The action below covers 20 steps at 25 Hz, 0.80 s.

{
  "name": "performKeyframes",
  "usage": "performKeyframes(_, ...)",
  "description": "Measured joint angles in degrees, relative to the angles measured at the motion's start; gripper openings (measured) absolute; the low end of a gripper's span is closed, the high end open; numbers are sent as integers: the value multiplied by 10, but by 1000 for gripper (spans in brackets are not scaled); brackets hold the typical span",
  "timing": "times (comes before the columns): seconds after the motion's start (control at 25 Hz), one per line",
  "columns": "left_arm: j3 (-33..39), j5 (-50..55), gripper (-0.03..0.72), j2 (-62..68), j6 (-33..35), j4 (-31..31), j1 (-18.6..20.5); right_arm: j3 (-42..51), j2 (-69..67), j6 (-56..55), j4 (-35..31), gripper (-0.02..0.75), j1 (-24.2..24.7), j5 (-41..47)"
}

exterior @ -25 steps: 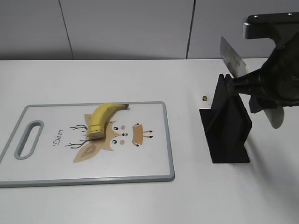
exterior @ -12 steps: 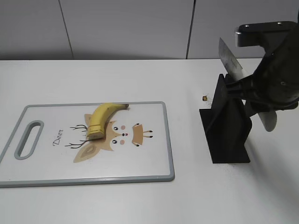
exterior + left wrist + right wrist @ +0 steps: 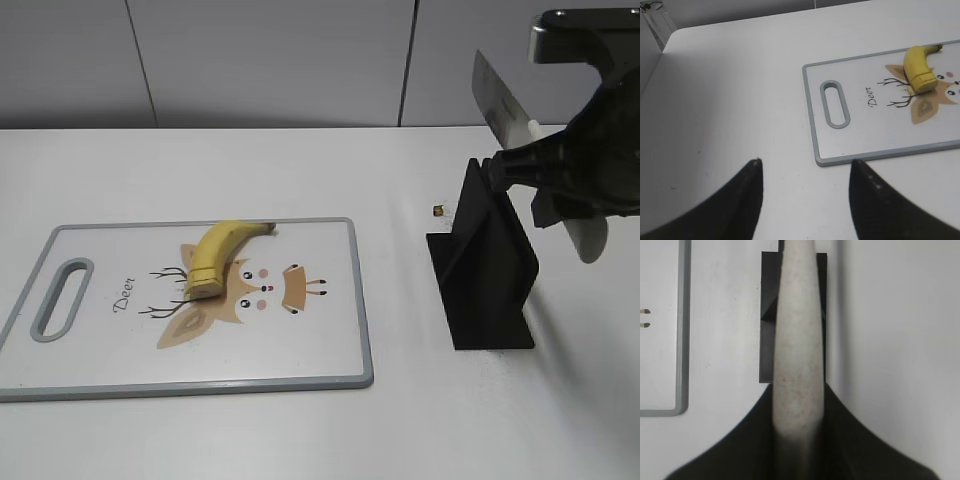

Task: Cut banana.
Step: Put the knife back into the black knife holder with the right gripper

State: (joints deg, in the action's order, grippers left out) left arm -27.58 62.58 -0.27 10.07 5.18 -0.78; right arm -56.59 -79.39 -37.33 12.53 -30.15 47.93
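The knife, now held above the black knife stand, will be let go by my right gripper in the sloping top of the black knife stand [image 3: 510, 213].
The banana [image 3: 215, 255] lies on the white cutting board [image 3: 120, 360] with a deer picture; it also shows in the left wrist view [image 3: 917, 67], stem tip away from the board's handle slot, blunt cut face toward the camera. My right gripper [image 3: 560, 190] is shut on the pale handle [image 3: 797, 340] of a knife, whose blade [image 3: 497, 95] points up and left, above the black knife stand [image 3: 485, 270]. My left gripper [image 3: 805, 167] is open and empty over bare table, left of the board [image 3: 840, 155].
A small dark-and-gold bit [image 3: 438, 210] lies on the table left of the stand. The white table meets a grey wall at the back. The board's left end has a handle slot [image 3: 60, 298].
My right gripper with the knife moved up slightly. The banana and board have not moved.
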Motion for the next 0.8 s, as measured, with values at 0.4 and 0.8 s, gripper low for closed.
performKeyframes(0.4, 0, 0, 535, 0, 0, 0, 0, 0, -81, 7, -30, 159, 0, -1)
performKeyframes(0.8, 0, 0, 533, 0, 0, 0, 0, -1, -98, 12, -39, 184, 0, 9)
